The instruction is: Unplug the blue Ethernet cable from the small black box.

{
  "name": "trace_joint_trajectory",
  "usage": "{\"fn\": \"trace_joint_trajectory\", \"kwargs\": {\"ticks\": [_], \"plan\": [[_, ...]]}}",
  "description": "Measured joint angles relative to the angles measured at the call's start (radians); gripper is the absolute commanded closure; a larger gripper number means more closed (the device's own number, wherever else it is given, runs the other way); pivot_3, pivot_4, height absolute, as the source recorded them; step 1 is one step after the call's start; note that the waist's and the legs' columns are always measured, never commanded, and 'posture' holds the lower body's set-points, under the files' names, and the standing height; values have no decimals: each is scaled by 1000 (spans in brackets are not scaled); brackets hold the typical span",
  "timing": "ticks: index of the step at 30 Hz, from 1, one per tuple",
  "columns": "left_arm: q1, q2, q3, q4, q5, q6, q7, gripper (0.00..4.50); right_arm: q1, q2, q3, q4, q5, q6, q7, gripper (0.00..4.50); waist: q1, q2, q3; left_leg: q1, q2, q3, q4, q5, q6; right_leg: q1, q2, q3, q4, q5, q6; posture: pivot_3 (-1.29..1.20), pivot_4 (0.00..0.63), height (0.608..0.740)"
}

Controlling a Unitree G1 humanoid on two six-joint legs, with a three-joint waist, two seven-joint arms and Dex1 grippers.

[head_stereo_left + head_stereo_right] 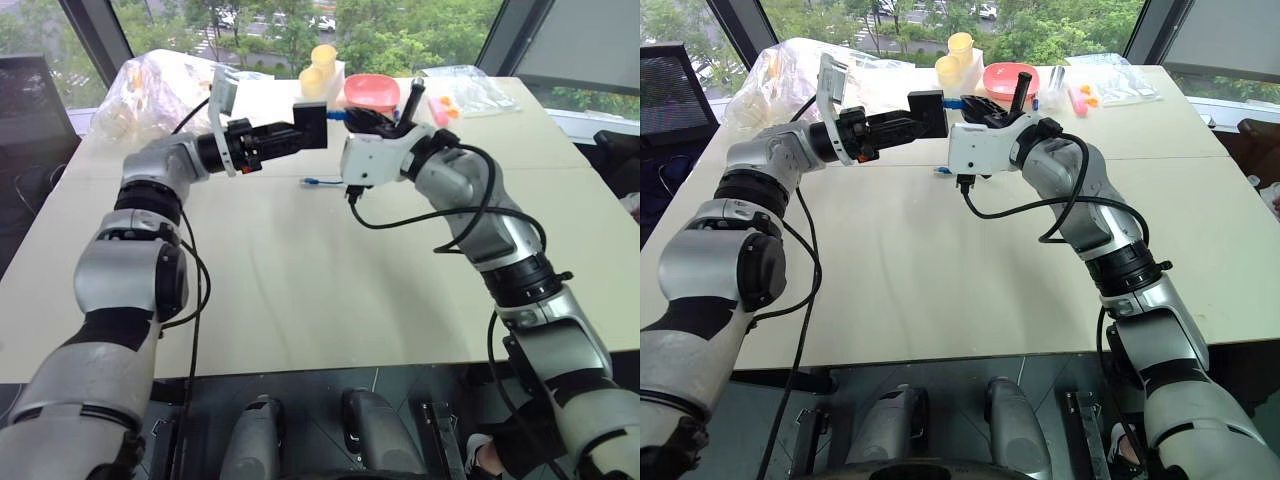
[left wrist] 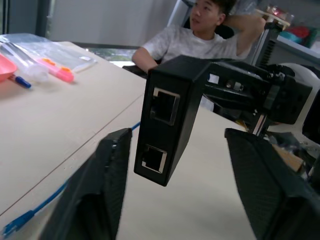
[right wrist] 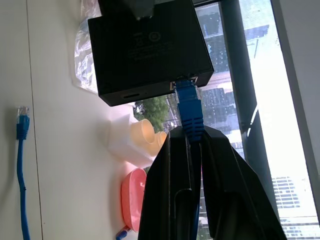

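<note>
My right gripper is pinching the plug's tail end, so my left gripper will hold the box while my right gripper turns and takes the plug at the box (image 3: 187, 94).
The small black box (image 1: 311, 126) hangs above the table's far middle, its two empty ports (image 2: 164, 106) facing my left wrist. My left gripper (image 1: 298, 130) reaches in level from the left, and its fingers (image 2: 111, 186) flank the box. One finger is at the box's edge; a gap shows on the other side. The blue Ethernet cable's plug (image 3: 189, 106) sits in the box's (image 3: 150, 47) right side. My right gripper (image 3: 192, 132) is shut on that plug. The cable's loose end (image 1: 312, 183) lies on the table below.
At the table's far edge stand yellow cups (image 1: 320, 65) and a pink bowl (image 1: 372, 92), with a blue marker lying beside the bowl. Plastic bags (image 1: 150, 85) lie at both far corners. A person (image 2: 195, 35) sits beyond the table (image 1: 300, 290).
</note>
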Motion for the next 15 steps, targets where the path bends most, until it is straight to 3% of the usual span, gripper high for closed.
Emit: {"fn": "trace_joint_trajectory", "kwargs": {"ticks": [4,6,9,13,15], "plan": [[0,-8,10,11,11,-1,-21,3606,6,9,-7,-27,9,23,15,4500,0,0,0,0,0,0,0,0,0,0,0,0,0,0,0,0,150,740],[-4,-16,20,12,11,0,-35,3979,11,10,-18,-27,11,42,24,4500,2,0,0,0,0,0,0,0,0,0,0,0,0,0,0,0,150,740],[-4,-20,20,18,15,0,-36,3980,21,11,-26,-38,20,54,43,4500,2,0,0,0,0,0,0,0,0,0,0,0,0,0,0,0,150,740],[-4,-15,29,20,25,-1,-11,3980,45,26,-37,-82,64,70,91,2869,0,0,0,0,0,-1,0,0,0,0,0,0,0,0,0,0,150,740],[-4,-13,38,20,26,-1,-8,3980,59,32,-35,-111,89,79,123,1741,-1,0,0,0,0,-1,0,0,0,0,0,-1,1,0,0,0,150,740]]}}
